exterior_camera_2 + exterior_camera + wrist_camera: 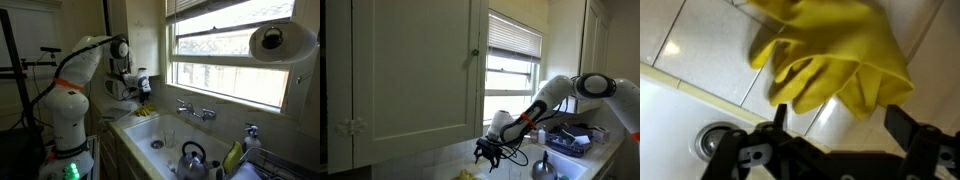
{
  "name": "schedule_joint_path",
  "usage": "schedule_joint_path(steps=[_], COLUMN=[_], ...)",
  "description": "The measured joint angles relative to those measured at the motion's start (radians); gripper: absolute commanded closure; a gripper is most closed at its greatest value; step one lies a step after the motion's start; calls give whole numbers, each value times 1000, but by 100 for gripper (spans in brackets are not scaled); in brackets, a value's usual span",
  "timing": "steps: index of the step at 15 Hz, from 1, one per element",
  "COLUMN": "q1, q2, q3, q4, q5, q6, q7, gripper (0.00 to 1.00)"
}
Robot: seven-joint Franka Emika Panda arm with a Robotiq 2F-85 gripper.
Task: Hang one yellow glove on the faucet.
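The robot's gripper needs to close on the yellow glove's loose corner (466, 174) (900, 90), on the side away from the sink's drain, to lift it toward the faucet.
A yellow glove (830, 60) lies limp on the tiled counter and fills the upper wrist view, fingers pointing toward me. It shows small in both exterior views (466, 175) (143, 111), at the sink's corner. My gripper (840, 118) is open and empty, its two black fingers spread just below the glove's fingertips. In both exterior views the gripper (487, 152) (141, 96) hangs a little above the glove. The silver faucet (196, 111) with two handles stands at the back of the sink under the window, well away from the gripper.
A silver kettle (192, 158) (543, 168) sits in the white sink (165, 135). A dish rack (570, 140) stands on the far counter. A paper towel roll (275, 42) hangs by the window. A cabinet door (410, 70) is close to the arm.
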Motion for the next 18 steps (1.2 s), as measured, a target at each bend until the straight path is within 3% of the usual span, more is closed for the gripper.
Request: schedule_joint_path(steps=[3, 5, 9, 18], q1=[-59, -66, -58, -46], q2=[71, 116, 202, 257], q3=[85, 84, 45, 13], q4=[119, 206, 338, 396], q5=[175, 227, 236, 237], q6=[-89, -163, -227, -155], q7=[-109, -132, -145, -149], gripper=[0, 0, 0, 2])
